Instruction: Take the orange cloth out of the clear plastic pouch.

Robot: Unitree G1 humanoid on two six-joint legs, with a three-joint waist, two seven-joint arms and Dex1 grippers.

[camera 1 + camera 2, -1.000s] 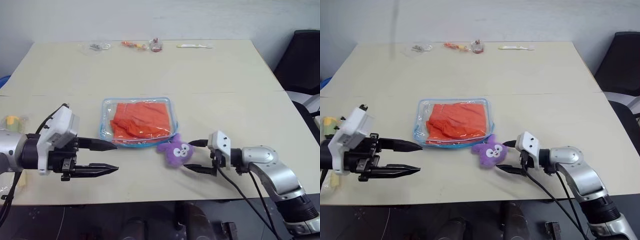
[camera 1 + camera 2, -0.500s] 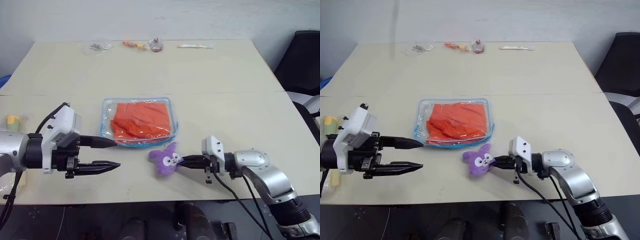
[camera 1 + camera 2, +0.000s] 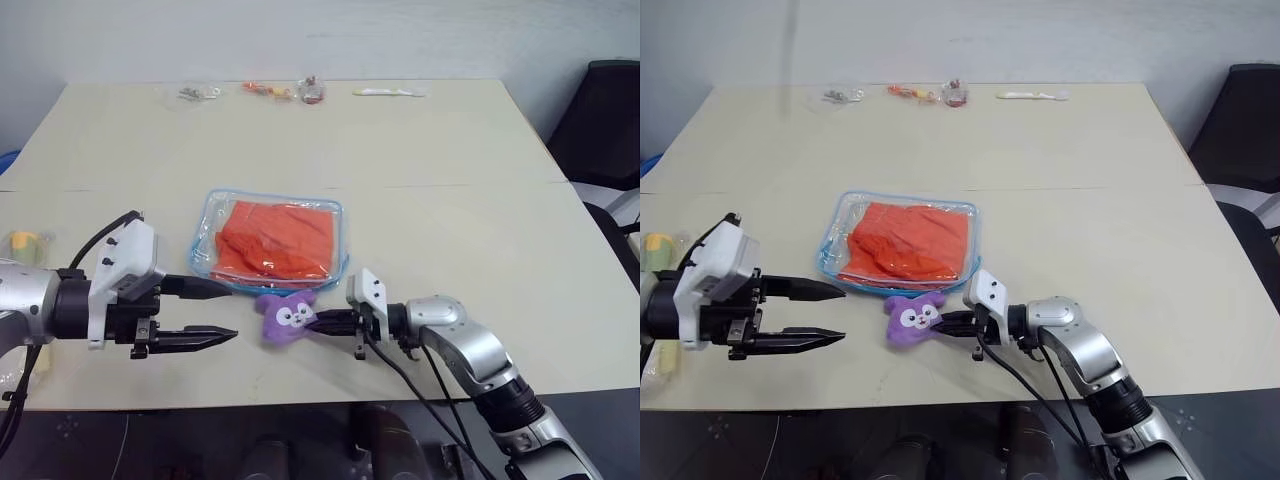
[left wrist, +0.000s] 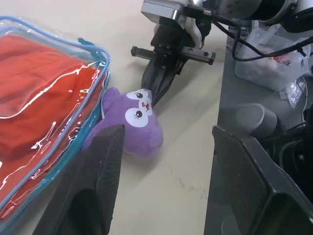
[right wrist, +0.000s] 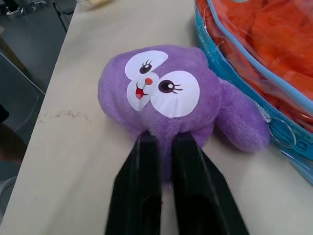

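Observation:
My left gripper is to go to the purple plush bunny next. It should close there on the bunny's nearer eye [image 3: 284, 317] [image 4: 136, 117], the one farther from my right gripper.
The orange cloth [image 3: 275, 240] lies folded inside the clear plastic pouch [image 3: 207, 228], which rests flat on the middle of the table. Against the pouch's near edge sits a small purple plush bunny [image 3: 283, 316]. My right gripper [image 3: 318, 321] points left and is shut on the bunny's body; the right wrist view shows both fingers [image 5: 142, 181] pinching the plush [image 5: 156, 93] beside the blue trim [image 5: 254, 73]. Left of the pouch my left gripper [image 3: 233, 312] hovers open with nothing in it, its tips close to the pouch's near left corner.
Small packets [image 3: 190, 94] [image 3: 270, 90] and a pale stick [image 3: 388, 91] lie along the table's far edge. A yellow item [image 3: 25, 243] sits at the far left. A black chair [image 3: 605, 110] stands to the right.
The right gripper closed on the purple bunny and carried it left along the pouch's near edge. The pouch turned slightly. The left gripper stayed put and open.

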